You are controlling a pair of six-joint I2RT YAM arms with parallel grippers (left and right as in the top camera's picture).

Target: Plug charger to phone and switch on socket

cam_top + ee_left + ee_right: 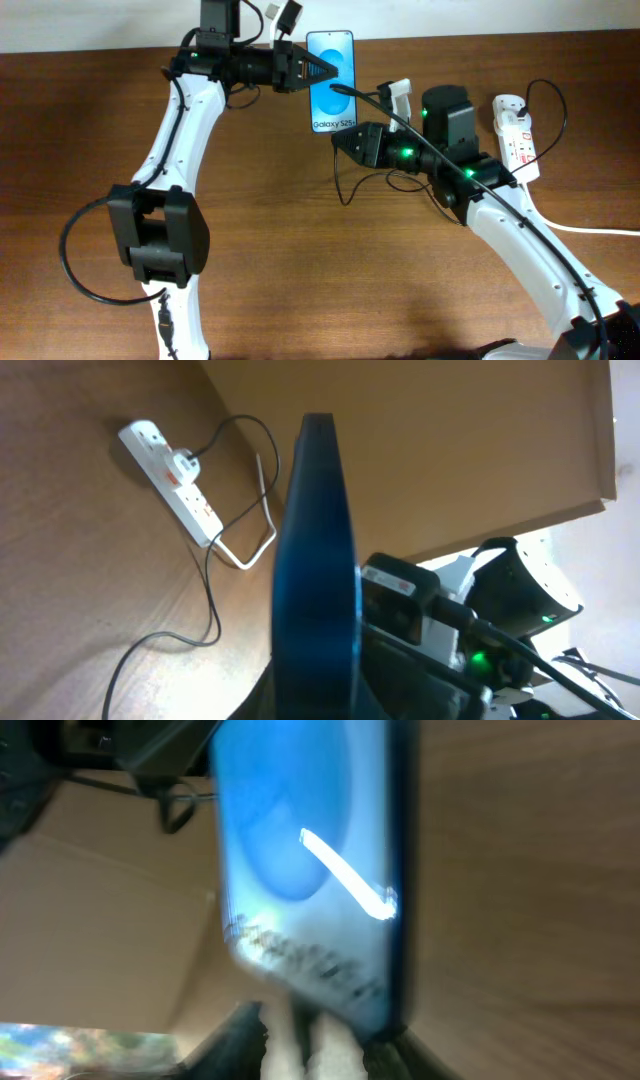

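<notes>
The left gripper will release the phone on the bare wood [305, 164] beside the thin black cable, with its screen facing up.
The phone [330, 85] has a bright blue screen with "Galaxy" text at its near end. My left gripper [320, 70] is shut on its left edge and holds it at the table's far side. In the left wrist view the phone [315, 550] shows edge-on between the jaws [320, 695]. My right gripper [341, 143] sits just below the phone's near end, opening at the tip of the charger, whose thin black cable [343, 190] hangs below. The right wrist view is blurred: the phone [310, 870] fills it above the jaws [310, 1045]. The white socket [515, 135] lies at the right.
The socket also shows in the left wrist view [170, 475], with the black cable [146, 637] looping from its plug across the wood. A thick white cord [600, 230] runs off to the right edge. The right arm [450, 620] is close to the phone's near end.
</notes>
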